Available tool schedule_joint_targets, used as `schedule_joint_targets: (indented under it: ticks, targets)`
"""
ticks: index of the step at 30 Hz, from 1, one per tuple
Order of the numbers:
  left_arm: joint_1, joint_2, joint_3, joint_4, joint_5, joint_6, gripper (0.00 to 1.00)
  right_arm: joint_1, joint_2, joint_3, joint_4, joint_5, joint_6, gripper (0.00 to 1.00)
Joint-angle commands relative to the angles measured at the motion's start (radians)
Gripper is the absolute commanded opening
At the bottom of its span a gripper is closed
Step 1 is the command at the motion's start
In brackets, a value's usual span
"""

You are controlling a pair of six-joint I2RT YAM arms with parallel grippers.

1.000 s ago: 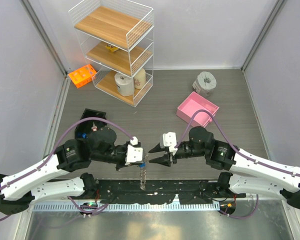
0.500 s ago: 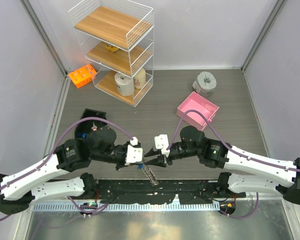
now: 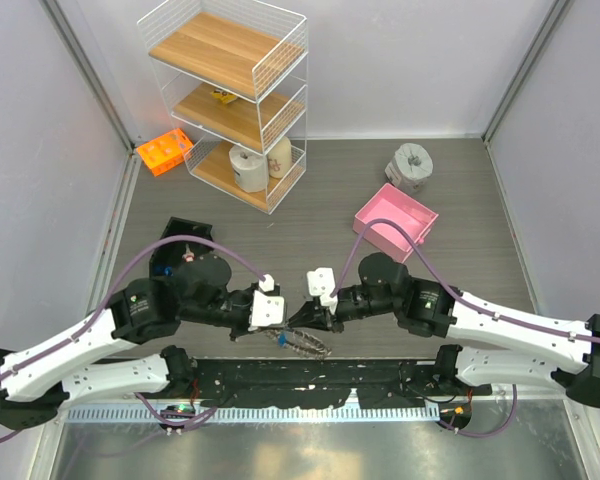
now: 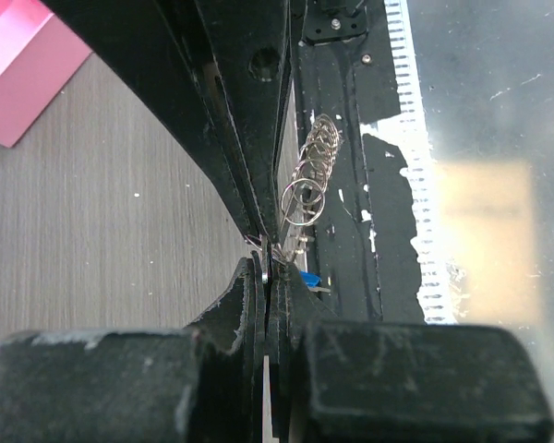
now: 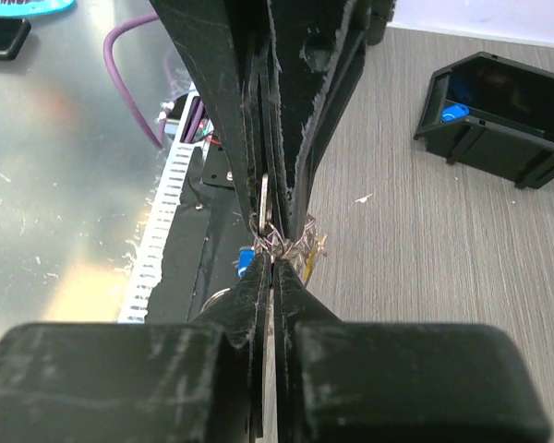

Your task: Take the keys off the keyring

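Note:
My right gripper's fingers have the keyring's rings bunched at them, so next I open that gripper, let the keyring hang loose and pinch the ring at the key (image 5: 265,228).
My left gripper (image 3: 281,327) and right gripper (image 3: 306,322) meet tip to tip over the table's near edge. The keyring (image 3: 300,344), a chain-like string of silvery rings, hangs just below them. In the left wrist view my left gripper (image 4: 270,269) is shut on a flat silvery key at the cluster, and the keyring (image 4: 310,171) trails away from it. A blue key head (image 4: 309,277) shows beside it. In the right wrist view my right gripper (image 5: 275,261) is shut on the keyring's tangle (image 5: 288,242). A blue key head (image 5: 246,260) and a yellow one (image 5: 315,253) flank it.
A pink box (image 3: 395,222) and a whitish toilet paper roll (image 3: 412,163) sit at the right back. A wire shelf (image 3: 230,100) and an orange rack (image 3: 165,150) stand at the left back. A black bin (image 3: 178,243) lies behind the left arm.
My right gripper has moved left to meet the left gripper and has shut on the keyring. The chain, which hung straight down, has swung up to the right.

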Motion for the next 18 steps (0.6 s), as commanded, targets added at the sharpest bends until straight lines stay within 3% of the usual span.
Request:
schedule_joint_targets:
  ticks: [1, 9, 16, 17, 18]
  targets:
    - [-0.002, -0.040, 0.012, 0.091, -0.002, 0.014, 0.00, -0.019, -0.081, -0.051, 0.154, 0.049, 0.165, 0.05]
    - [-0.002, -0.076, -0.027, 0.121, -0.013, 0.009, 0.00, -0.132, -0.175, -0.206, 0.450, 0.053, 0.495, 0.05]
    - [-0.004, -0.051, -0.057, 0.134, -0.008, 0.005, 0.00, -0.158, -0.120, -0.369, 0.919, 0.193, 0.851, 0.05]
    - [-0.004, -0.047, -0.057, 0.138, -0.007, 0.005, 0.00, -0.158, -0.109, -0.378, 1.006, 0.188, 0.865, 0.07]
    - [-0.002, -0.043, -0.059, 0.138, -0.005, 0.005, 0.00, -0.158, -0.092, -0.371, 1.019, 0.173, 0.864, 0.16]
